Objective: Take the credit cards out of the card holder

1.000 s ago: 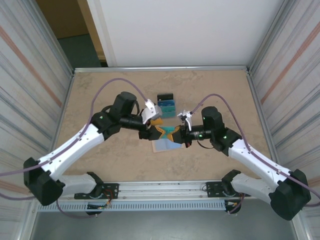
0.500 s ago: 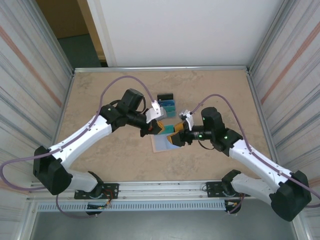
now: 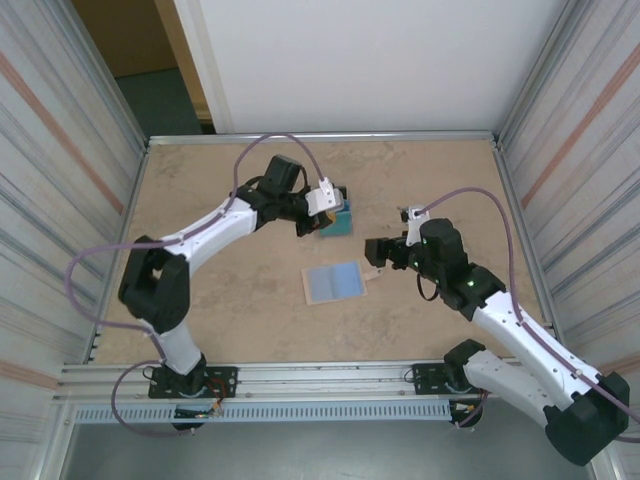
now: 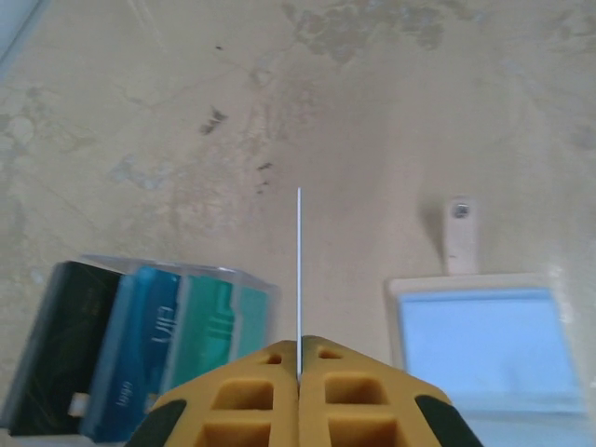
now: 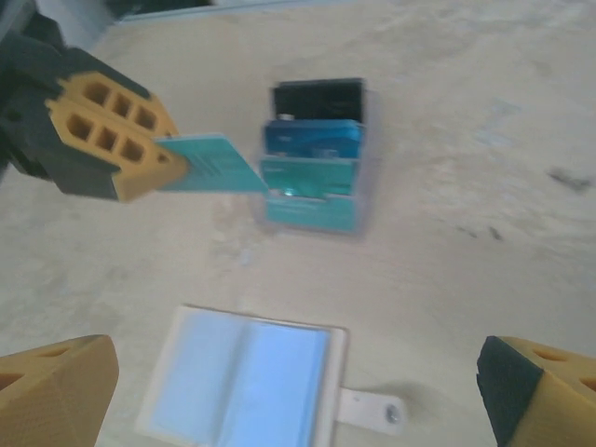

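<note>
The robot's left gripper needs to release the teal credit card among the teal cards in the clear box (image 3: 336,221) (image 4: 227,321), beside the blue ones.
The card holder (image 3: 333,282) lies open and flat on the table, pale blue lining up, snap tab (image 5: 372,408) to its right. My left gripper (image 3: 318,218) is shut on a teal credit card (image 5: 212,163), which shows edge-on as a thin line (image 4: 299,270) in the left wrist view. It holds the card just left of a clear box of black, blue and teal cards (image 5: 317,154). My right gripper (image 3: 372,252) stands open to the right of the holder (image 5: 247,382) and above it, with nothing between its fingers (image 5: 56,391).
The boxed cards (image 3: 338,215) sit behind the holder near the table's middle. Corrugated walls close in the left and right sides, and a metal rail (image 3: 320,378) runs along the near edge. Bare tan tabletop (image 3: 220,300) surrounds the holder.
The left gripper shut on the teal card and carried it from above the holder back to the box. The right gripper opened, let go of the teal card and drew back right.
</note>
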